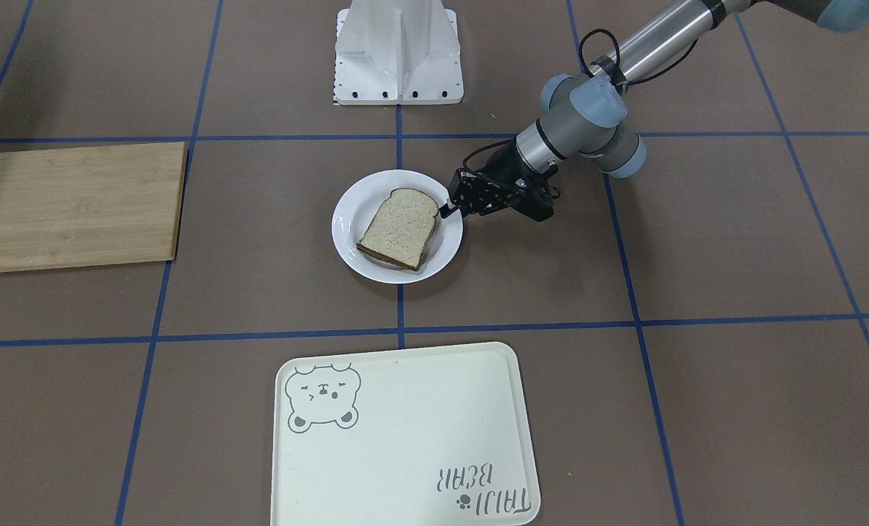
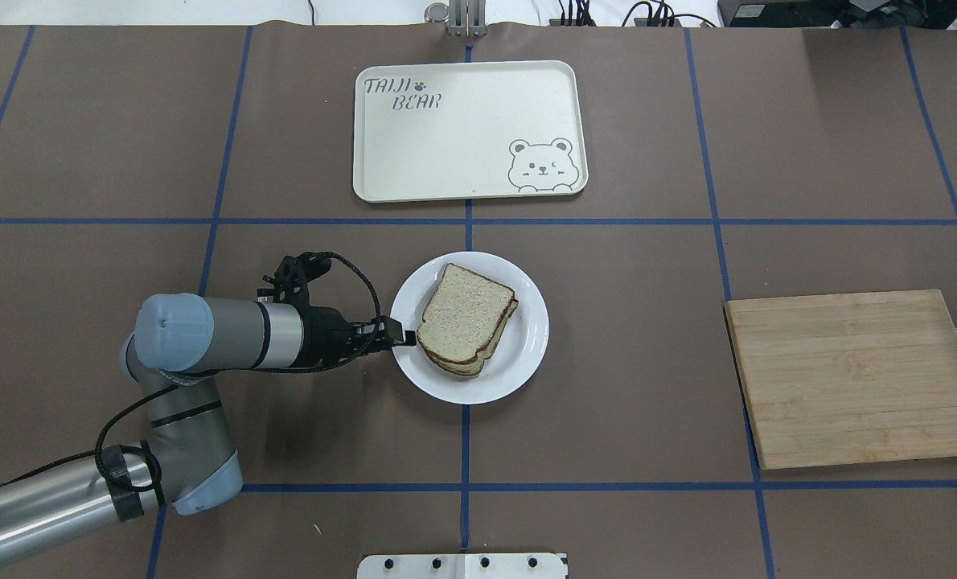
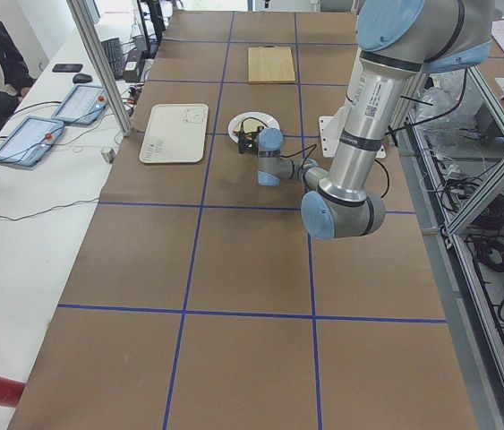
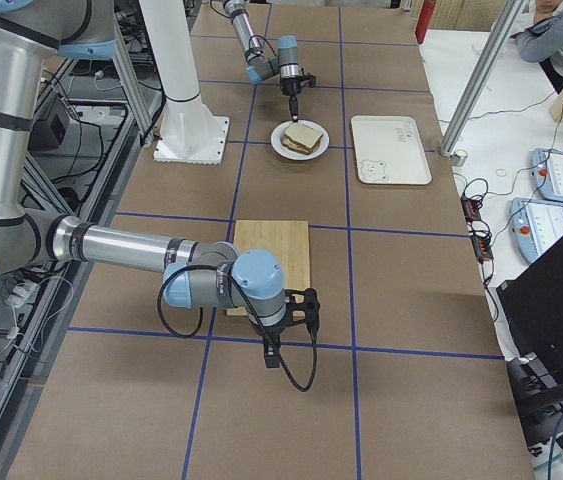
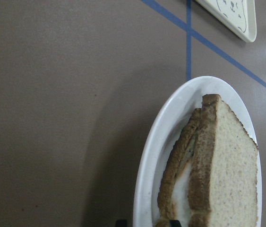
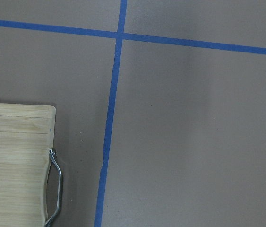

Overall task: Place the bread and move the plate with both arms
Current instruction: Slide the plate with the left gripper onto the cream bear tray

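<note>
I need to use my left gripper to set the white plate down and let it go on the bear tray point(image 1: 391, 438), between the bear drawing and the lettering.
The round white plate point(image 2: 527, 354) sits at the table's middle, also in the front view point(image 1: 347, 241). On it the plain bread slice point(image 2: 466, 310) lies on top of a second slice; the left wrist view shows the bread point(image 5: 227, 161) with something white between the slices. My left gripper point(image 2: 402, 334) reaches in low from the left and is shut on the plate's near-left rim point(image 5: 147, 156). My right gripper point(image 4: 281, 355) shows only in the exterior right view, over bare table past the cutting board's end. I cannot tell whether it is open or shut.
A cream bear tray point(image 2: 462, 121) lies beyond the plate. A wooden cutting board point(image 2: 848, 378) with a metal handle point(image 6: 55, 189) lies at the right. The white stand point(image 1: 398, 51) is at the robot's base.
</note>
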